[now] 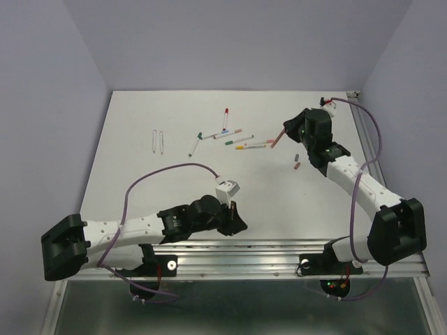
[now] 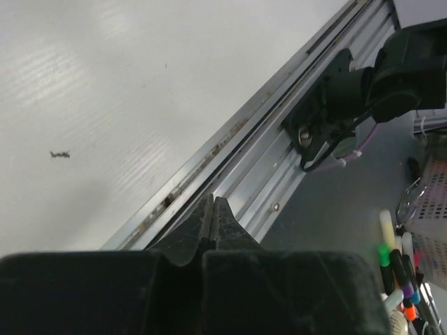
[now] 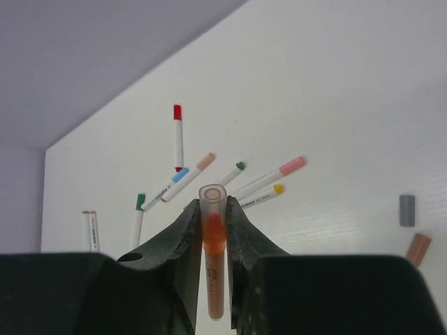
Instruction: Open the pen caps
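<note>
My right gripper will let go of the reddish pen's cap on the table [image 1: 291, 165] [image 3: 392, 249], close beside the loose brown cap.
My right gripper [image 3: 213, 202] is shut on a reddish pen [image 3: 214, 251] with a translucent cap end [image 3: 213, 199], held above the table; it also shows in the top view [image 1: 279, 137]. Several capped white pens [image 1: 225, 135] lie scattered at the table's middle back, with red [image 3: 177, 112], green [image 3: 240, 166], pink [image 3: 292, 165] and yellow [image 3: 278, 188] caps. Two loose caps, grey [image 3: 406, 209] and brown [image 3: 418, 248], lie right of them, and show in the top view [image 1: 296, 162]. My left gripper [image 2: 212, 201] is shut and empty, high above the table's front edge [image 1: 234, 216].
Two white pens [image 1: 158, 141] lie apart at the left back. An aluminium rail [image 2: 279, 167] runs along the table's front edge. Off the table, several markers [image 2: 394, 279] and a mesh basket [image 2: 433, 202] show at the right of the left wrist view.
</note>
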Tool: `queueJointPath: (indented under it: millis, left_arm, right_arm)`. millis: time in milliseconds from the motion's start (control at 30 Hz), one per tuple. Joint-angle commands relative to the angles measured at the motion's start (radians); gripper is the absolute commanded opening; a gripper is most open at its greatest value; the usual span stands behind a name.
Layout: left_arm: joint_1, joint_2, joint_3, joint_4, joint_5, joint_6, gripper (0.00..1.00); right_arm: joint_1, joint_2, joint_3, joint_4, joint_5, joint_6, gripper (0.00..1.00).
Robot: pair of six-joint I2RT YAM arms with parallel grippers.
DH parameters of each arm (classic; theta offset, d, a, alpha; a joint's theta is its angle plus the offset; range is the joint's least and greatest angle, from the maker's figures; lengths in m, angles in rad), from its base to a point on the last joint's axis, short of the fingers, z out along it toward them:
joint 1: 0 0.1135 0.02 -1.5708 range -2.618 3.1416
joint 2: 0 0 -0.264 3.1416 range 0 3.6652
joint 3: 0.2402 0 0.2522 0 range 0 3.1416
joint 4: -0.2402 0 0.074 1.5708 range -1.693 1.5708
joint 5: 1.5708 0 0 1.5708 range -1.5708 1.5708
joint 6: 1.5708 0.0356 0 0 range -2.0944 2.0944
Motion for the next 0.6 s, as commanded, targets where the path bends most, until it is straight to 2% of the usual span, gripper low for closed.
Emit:
queueJointPath:
  millis: [0, 100, 133, 200, 233, 267, 433, 567]
  left_arm:
    - [-0.016, -0.033, -0.003, -0.083, 0.035, -0.081, 0.0]
    - [-0.016, -0.045, 0.041, -0.113, -0.038, -0.072, 0.0]
    - [-0.014, -0.048, 0.058, -0.119, -0.072, -0.044, 0.06]
    - [-0.014, -0.045, 0.117, -0.139, -0.119, -0.011, 0.41]
    - [-0.016, -0.044, 0.133, -0.14, -0.133, 0.023, 0.83]
    - [-0.014, -0.039, 0.148, -0.139, -0.147, 0.049, 0.99]
    - [0.007, 0.016, 0.274, -0.143, -0.25, 0.17, 0.99]
    - [0.064, 0.112, 0.345, -0.11, -0.252, 0.244, 0.99]
  right_arm:
    - [-0.017, -0.022, 0.076, 0.08, 0.064, -0.054, 0.01]
    - [-0.017, -0.051, 0.038, 0.091, -0.028, -0.064, 0.01]
    - [-0.017, -0.059, 0.026, 0.093, -0.05, -0.062, 0.01]
    - [-0.018, -0.085, 0.007, 0.088, -0.129, -0.065, 0.01]
    - [-0.017, -0.094, -0.013, 0.08, -0.16, -0.064, 0.01]
    - [-0.018, -0.103, -0.022, 0.073, -0.2, -0.061, 0.01]
    - [-0.017, -0.163, -0.132, 0.1, -0.455, 0.01, 0.01]
    - [-0.009, -0.198, -0.217, 0.181, -0.641, 0.085, 0.01]
